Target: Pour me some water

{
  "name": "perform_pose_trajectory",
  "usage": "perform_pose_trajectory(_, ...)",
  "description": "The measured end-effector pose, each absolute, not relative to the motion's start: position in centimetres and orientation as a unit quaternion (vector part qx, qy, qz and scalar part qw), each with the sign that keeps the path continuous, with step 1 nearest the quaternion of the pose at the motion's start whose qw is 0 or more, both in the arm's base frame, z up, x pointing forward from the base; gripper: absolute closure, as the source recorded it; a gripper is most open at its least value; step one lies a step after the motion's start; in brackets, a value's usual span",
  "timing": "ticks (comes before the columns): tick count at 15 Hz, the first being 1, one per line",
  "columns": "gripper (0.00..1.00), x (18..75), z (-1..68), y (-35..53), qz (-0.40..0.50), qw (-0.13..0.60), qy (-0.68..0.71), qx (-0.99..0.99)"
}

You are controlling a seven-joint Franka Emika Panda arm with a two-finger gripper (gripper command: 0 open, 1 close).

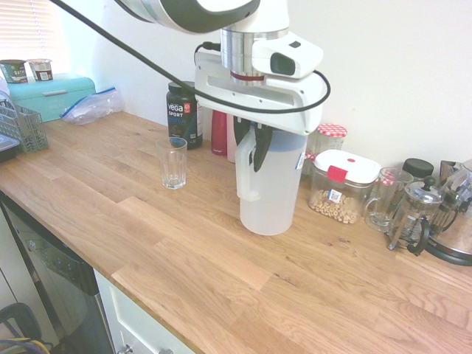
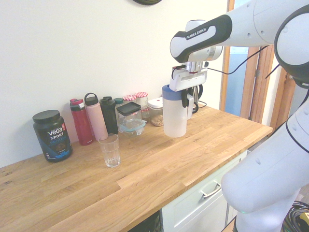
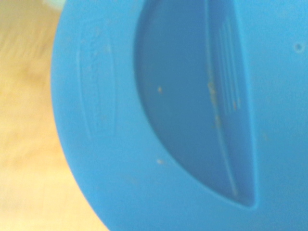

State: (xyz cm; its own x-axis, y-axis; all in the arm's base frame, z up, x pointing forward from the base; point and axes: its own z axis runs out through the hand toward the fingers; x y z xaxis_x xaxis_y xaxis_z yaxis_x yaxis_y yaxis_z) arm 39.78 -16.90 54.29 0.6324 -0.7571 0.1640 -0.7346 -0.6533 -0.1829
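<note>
Next, my gripper sets the white pitcher down on the wooden counter (image 2: 182,136) next to the cereal container, away from the drinking glass.
A tall translucent white pitcher (image 1: 274,193) (image 2: 174,117) with a blue lid (image 3: 110,159) stands upright on the wooden counter (image 1: 192,243); whether its base touches the wood I cannot tell. My gripper (image 1: 254,153) (image 2: 187,100) comes down from above and is shut on the pitcher's handle. An empty clear drinking glass (image 1: 174,163) (image 2: 110,150) stands apart from the pitcher, a hand's width or two along the counter. The wrist view is filled by the blue lid, with blurred wood beside it.
Along the wall stand a black Vega tub (image 1: 184,114) (image 2: 52,135), several drink bottles (image 2: 89,118), lidded jars, a cereal container (image 1: 342,186), a glass mug (image 1: 386,198), a French press (image 1: 417,215) and a kettle (image 1: 457,228). A teal bread box (image 1: 51,92) and dish rack (image 1: 21,125) sit at the counter's end.
</note>
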Motion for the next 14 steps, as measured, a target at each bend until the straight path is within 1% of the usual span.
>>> perform_pose_trajectory(3, 1.00, 39.6, 52.3, -18.6, -0.150, 0.073, 0.470, -0.867)
perform_pose_trajectory(5, 1.00, 39.4, 51.2, -19.3, -0.141, 0.073, 0.488, -0.858)
perform_pose_trajectory(10, 1.00, 39.4, 50.2, -19.9, -0.114, 0.034, 0.480, -0.869)
perform_pose_trajectory(14, 1.00, 41.1, 49.6, -20.3, -0.099, 0.013, 0.470, -0.877)
